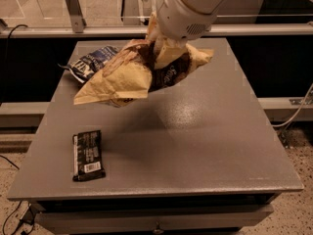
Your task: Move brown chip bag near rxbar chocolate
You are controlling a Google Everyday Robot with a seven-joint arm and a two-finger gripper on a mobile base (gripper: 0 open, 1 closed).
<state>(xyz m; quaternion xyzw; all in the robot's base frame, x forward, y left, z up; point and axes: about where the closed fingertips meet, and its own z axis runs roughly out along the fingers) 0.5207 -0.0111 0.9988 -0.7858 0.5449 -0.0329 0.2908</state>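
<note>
My gripper will set the brown chip bag down between the dark blue chip bag and the rxbar chocolate [114, 98].
The brown chip bag [127, 75] is large, crinkled, tan-yellow with dark brown panels. It hangs in the air above the middle-left of the grey table [205, 131]. My gripper [159, 50] is shut on the bag's top, under the white arm housing that fills the top centre. The bag's lower left corner droops toward the table. The rxbar chocolate [88, 154] is a small flat black bar with a white barcode patch. It lies near the table's front left edge, below and left of the held bag.
A dark blue chip bag [90, 61] lies at the table's back left, partly behind the held bag. A metal rail and glass panel run behind the table. The floor drops off past the table's front and right edges.
</note>
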